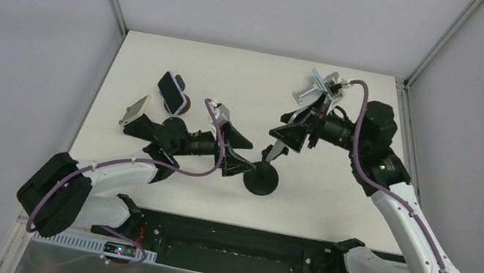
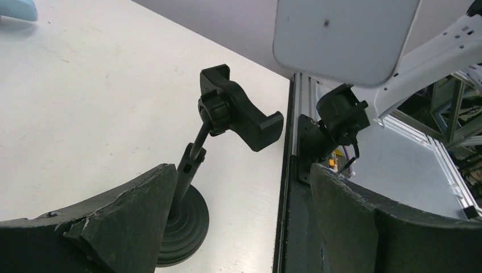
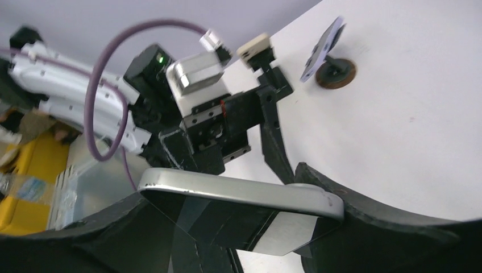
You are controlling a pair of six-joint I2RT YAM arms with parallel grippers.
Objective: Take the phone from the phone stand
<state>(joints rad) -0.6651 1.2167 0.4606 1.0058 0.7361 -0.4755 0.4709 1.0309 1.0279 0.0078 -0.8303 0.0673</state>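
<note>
The robot's left gripper needs to next close on the upper stem (image 1: 266, 159) (image 2: 195, 151) of the black phone stand, just below the stand's empty cradle.
The phone (image 3: 239, 190), silver-edged with a dark screen, is clamped between the fingers of my right gripper (image 3: 227, 196). In the left wrist view its pale back (image 2: 341, 40) hangs above the black phone stand (image 2: 241, 116), apart from it, and the stand's cradle is empty. In the top view my right gripper (image 1: 281, 139) holds the phone (image 1: 272, 153) just above the stand's round base (image 1: 264, 179). My left gripper (image 1: 249, 157) is open beside the stand. One of its fingers (image 2: 113, 222) is close to the stand's stem.
A second phone on a brown round stand (image 1: 173, 93) stands at the left, also in the right wrist view (image 3: 325, 52). A beige phone (image 1: 133, 110) stands further left behind my left arm. The table's black near rail (image 2: 290, 170) runs in front of the stand.
</note>
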